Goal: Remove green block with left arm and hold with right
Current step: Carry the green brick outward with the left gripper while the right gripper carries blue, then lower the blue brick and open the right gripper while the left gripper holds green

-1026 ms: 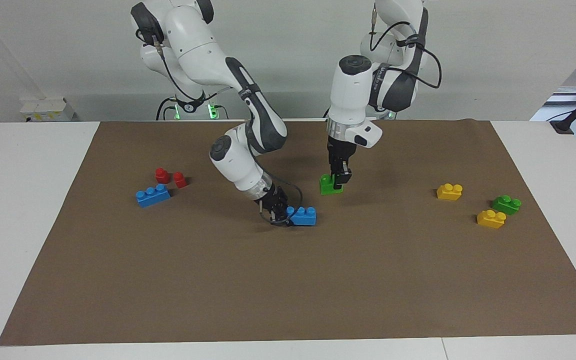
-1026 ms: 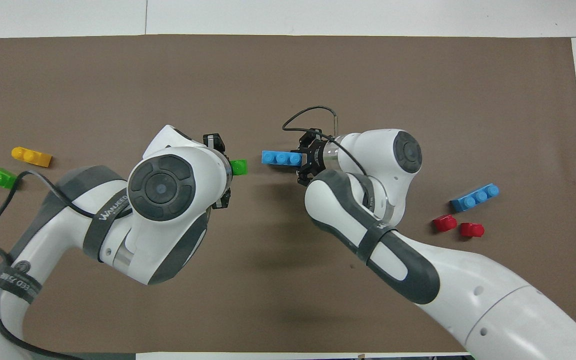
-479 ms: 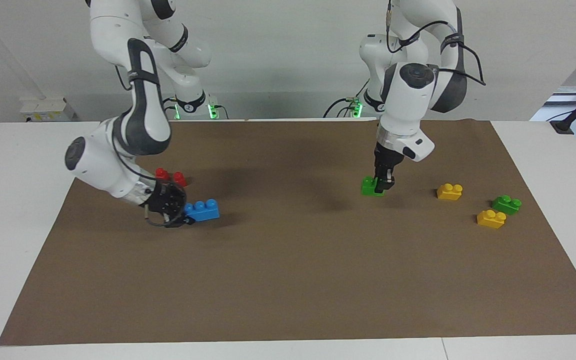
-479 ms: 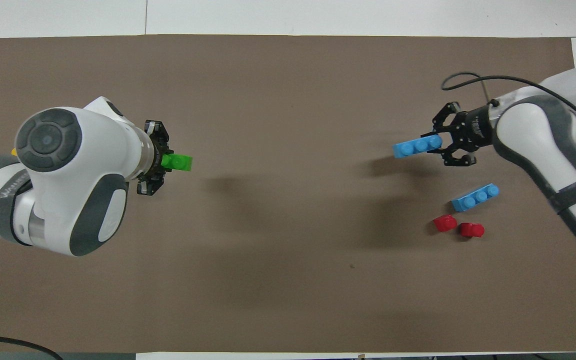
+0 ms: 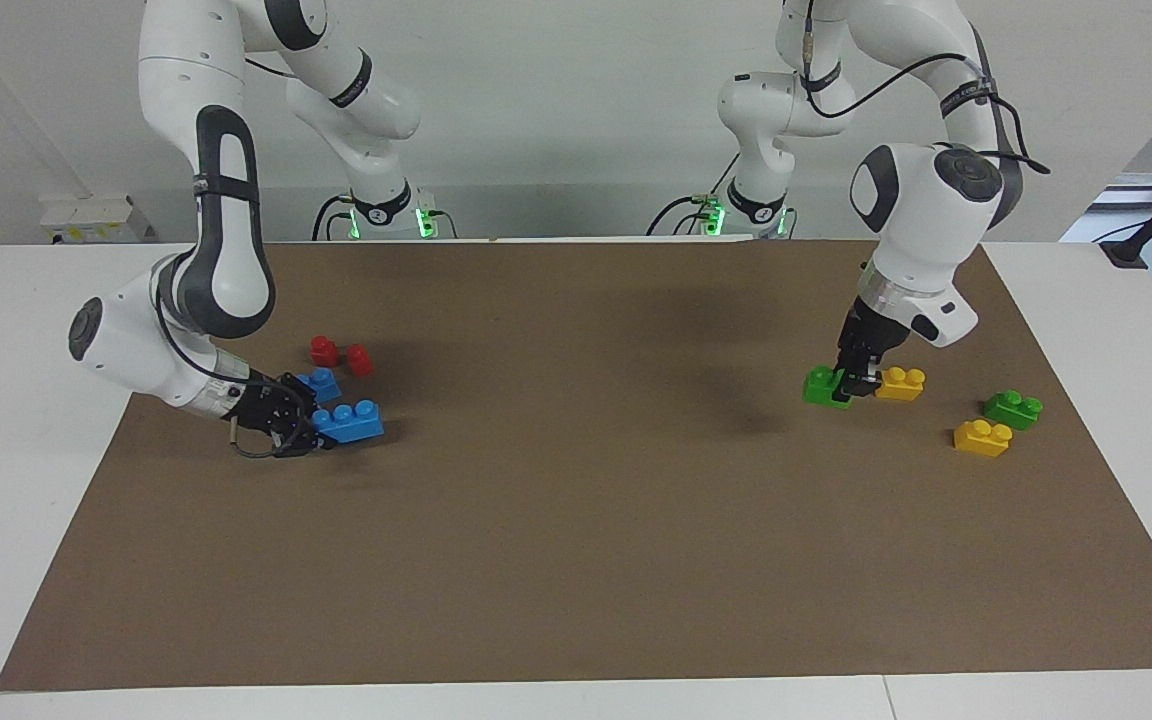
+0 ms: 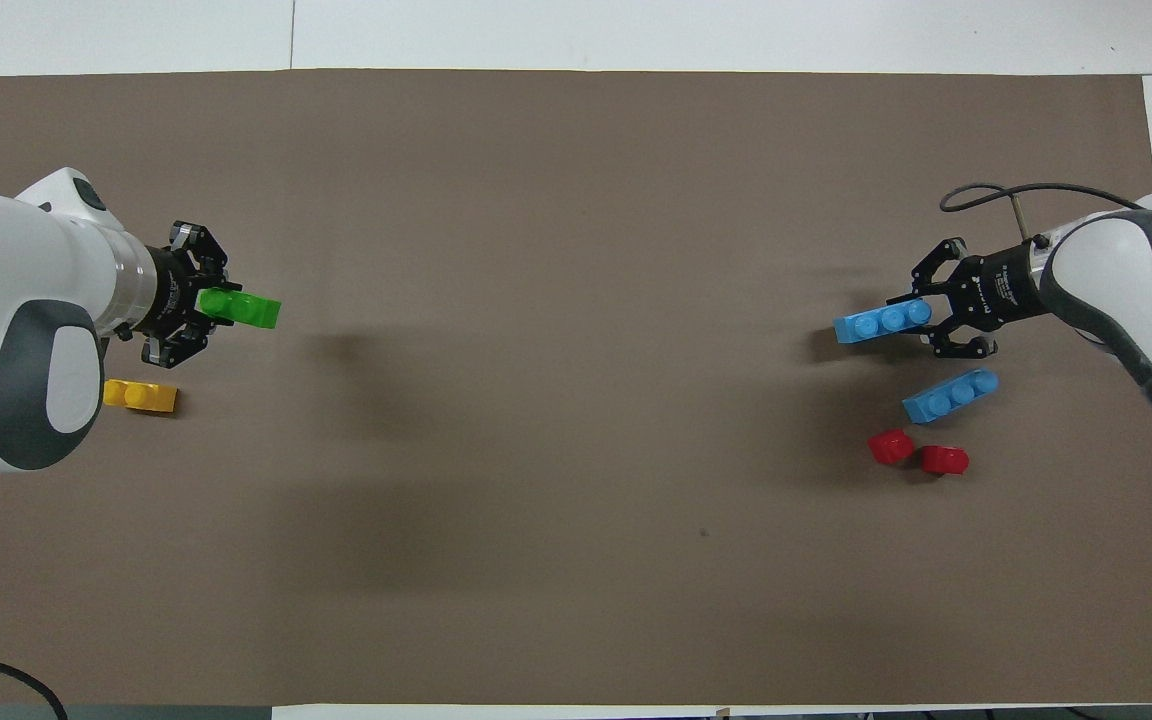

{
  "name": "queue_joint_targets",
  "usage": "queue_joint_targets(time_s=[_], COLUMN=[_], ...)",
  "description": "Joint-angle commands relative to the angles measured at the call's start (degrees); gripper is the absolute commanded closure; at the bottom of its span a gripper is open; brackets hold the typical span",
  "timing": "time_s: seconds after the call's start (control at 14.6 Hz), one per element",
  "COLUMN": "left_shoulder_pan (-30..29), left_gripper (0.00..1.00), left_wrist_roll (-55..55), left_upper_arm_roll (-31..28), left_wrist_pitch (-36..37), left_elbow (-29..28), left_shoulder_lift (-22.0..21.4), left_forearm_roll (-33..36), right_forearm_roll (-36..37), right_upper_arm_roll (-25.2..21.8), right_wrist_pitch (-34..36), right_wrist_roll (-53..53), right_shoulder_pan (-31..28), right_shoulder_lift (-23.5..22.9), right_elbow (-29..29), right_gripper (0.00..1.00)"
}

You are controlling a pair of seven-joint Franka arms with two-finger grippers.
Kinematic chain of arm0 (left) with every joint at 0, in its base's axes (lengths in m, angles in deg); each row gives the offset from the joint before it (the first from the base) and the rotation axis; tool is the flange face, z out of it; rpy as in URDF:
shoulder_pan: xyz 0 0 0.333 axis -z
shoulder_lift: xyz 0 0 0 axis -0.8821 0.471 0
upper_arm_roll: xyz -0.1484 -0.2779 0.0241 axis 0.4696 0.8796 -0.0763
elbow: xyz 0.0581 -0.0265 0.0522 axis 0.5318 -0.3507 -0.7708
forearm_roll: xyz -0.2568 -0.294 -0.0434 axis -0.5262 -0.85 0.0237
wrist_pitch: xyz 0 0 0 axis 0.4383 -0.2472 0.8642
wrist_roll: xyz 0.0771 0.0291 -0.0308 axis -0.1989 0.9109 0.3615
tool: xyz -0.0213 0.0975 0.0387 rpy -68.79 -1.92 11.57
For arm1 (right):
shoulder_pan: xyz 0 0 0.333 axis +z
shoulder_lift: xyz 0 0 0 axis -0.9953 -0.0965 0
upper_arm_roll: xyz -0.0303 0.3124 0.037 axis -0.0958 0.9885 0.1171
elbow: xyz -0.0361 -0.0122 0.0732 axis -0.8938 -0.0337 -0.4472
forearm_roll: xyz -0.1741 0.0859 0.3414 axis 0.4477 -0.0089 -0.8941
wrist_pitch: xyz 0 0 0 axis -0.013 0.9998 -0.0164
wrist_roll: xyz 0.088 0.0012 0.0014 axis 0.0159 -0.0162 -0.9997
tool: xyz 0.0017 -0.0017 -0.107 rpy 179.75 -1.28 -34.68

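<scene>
I should let go of the green block with my left gripper on the brown mat [image 6: 186,259] past the yellow bricks, toward the mat's far edge.
My left gripper [image 5: 854,382] is shut on a green block [image 5: 824,386] and holds it well above the brown mat, at the left arm's end. In the overhead view the left gripper [image 6: 208,305] has the green block [image 6: 248,310] sticking out from its fingers. My right gripper [image 5: 304,432] is shut on a blue three-stud brick [image 5: 348,422], low over the mat at the right arm's end; the overhead view also shows this gripper [image 6: 926,318] and brick [image 6: 881,322]. A second green block [image 5: 1013,408] lies on the mat; my left arm hides it in the overhead view.
A yellow brick [image 5: 982,437] lies beside the loose green block. Another blue brick [image 6: 949,395] and two red pieces [image 6: 890,446] [image 6: 944,459] lie on the mat [image 6: 576,450] near my right gripper.
Both arms have swung apart from the mat's middle toward their own ends. The left gripper carried the green block along, the right gripper carried the blue brick.
</scene>
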Motion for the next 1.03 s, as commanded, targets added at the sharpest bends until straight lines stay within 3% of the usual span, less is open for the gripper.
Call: queue_joint_targets(time_s=[0.0, 0.21, 0.27, 0.41, 0.48, 0.68, 0.96], left_shoulder_pan=[-3.5, -6.8, -7.2, -7.6, -7.9, -9.2, -10.2], left_gripper=[1.00, 1.00, 1.00, 1.00, 1.00, 1.00, 1.00], left_wrist_roll=[6.4, 11.7, 12.0, 12.0, 12.1, 13.2, 13.7], left_upper_arm_roll=[0.4, 0.4, 0.4, 0.4, 0.4, 0.4, 0.4], left_wrist_pitch=[-5.0, -8.9, -9.5, -8.6, -8.0, -8.6, -9.0], left_elbow=[-0.1, 0.8, 2.4, 7.8, 10.0, 11.3, 14.4], left_shoulder_lift=[3.9, 7.5, 9.2, 14.0, 16.0, 18.5, 22.4], left_forearm_roll=[-1.4, -1.3, -1.3, -1.3, -1.1, -0.5, -0.9], right_forearm_roll=[0.7, 0.7, 0.7, 0.8, 0.8, 1.4, 7.2], right_upper_arm_roll=[0.7, 0.7, 0.7, 0.7, 0.7, 0.6, 0.5], right_wrist_pitch=[-2.9, -6.5, -7.9, -9.2, -9.2, -8.2, -0.6], right_wrist_roll=[-1.5, -1.6, -1.6, -1.7, -1.7, -1.6, -1.5], right_shoulder_pan=[0.0, 0.4, 0.4, 1.5, 1.5, 1.3, 1.3], right_shoulder_lift=[-1.0, -0.6, -0.4, -0.3, -0.3, -0.3, -0.2], right_elbow=[-1.1, -3.6, -4.6, -5.4, -5.4, -4.3, 2.4], right_gripper=[1.00, 1.00, 0.93, 0.29, 0.14, 0.02, 0.01])
